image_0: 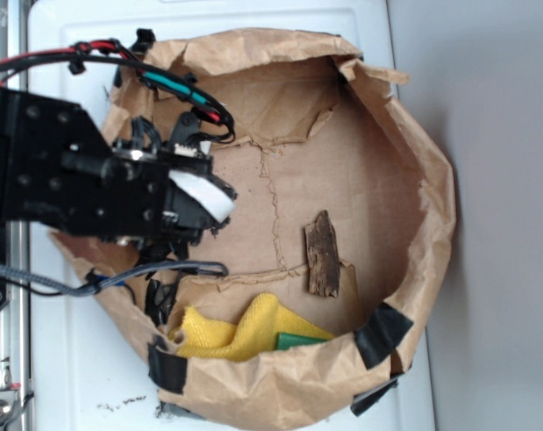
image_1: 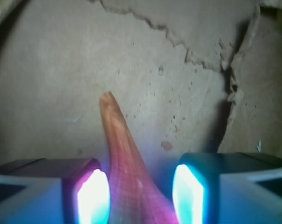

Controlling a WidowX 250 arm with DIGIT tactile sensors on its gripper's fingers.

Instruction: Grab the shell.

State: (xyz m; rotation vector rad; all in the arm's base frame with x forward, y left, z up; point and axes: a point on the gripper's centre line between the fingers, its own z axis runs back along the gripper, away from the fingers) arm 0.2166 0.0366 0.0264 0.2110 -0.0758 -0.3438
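My gripper's fingers are too shallow over the narrowing part of the shell, so next I open wider, move lower and close around the shell's wider body (image_1: pixel 143 210).
In the wrist view the orange-brown shell (image_1: pixel 122 144) lies on brown cardboard, its pointed tip aimed away from me and its wider body running down between my fingers. My gripper (image_1: pixel 141 189) is open and straddles the shell. The left pad (image_1: pixel 93 196) sits close against the shell's side, while a narrow gap shows before the right pad (image_1: pixel 188 193). In the exterior view the gripper (image_0: pixel 213 202) hangs low over the left part of the paper-lined basin, and the shell is hidden beneath it.
A flat dark-brown piece of bark (image_0: pixel 322 256) lies right of centre. A yellow cloth (image_0: pixel 240 330) and a green item (image_0: pixel 298 340) sit at the front. The crumpled brown paper wall (image_0: pixel 433 206) rings the area. Cracks run through the cardboard floor (image_1: pixel 224 79).
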